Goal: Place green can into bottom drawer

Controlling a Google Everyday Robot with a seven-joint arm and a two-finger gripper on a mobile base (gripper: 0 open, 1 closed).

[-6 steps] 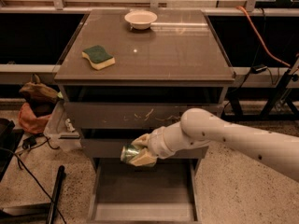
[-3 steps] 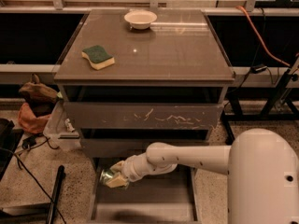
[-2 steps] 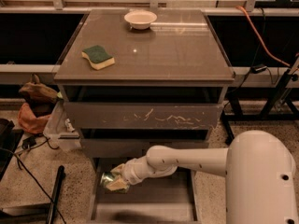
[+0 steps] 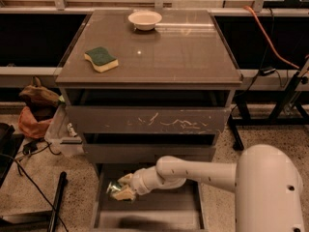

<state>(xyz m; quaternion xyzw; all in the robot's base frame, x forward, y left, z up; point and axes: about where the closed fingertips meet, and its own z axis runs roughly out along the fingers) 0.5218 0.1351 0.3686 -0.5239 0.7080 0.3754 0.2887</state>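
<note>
The green can is to go in the bottom drawer. It is held just above that drawer now. Next, I let go of it with my gripper on the middle of the bottom drawer's grey bottom (image 4: 147, 202).
The green can (image 4: 113, 189) is a small metallic green can held sideways in my gripper (image 4: 121, 189), just above the left part of the bottom drawer (image 4: 149, 212). The drawer is pulled out below the cabinet, its flat grey floor showing. My gripper is shut on the can, its pale fingers (image 4: 126, 194) wrapped around it. My white arm reaches in from the lower right.
A green-and-yellow sponge (image 4: 101, 59) and a white bowl (image 4: 145, 19) sit on the cabinet top. The scratched drawer front (image 4: 147, 120) and the plain middle front are above the open drawer. Bags (image 4: 35, 111), cables and a black pole (image 4: 57, 202) lie on the floor at the left.
My gripper has carried the green can down and left from in front of the middle drawer to low over the open bottom drawer. In the last second it has moved further down and slightly right.
</note>
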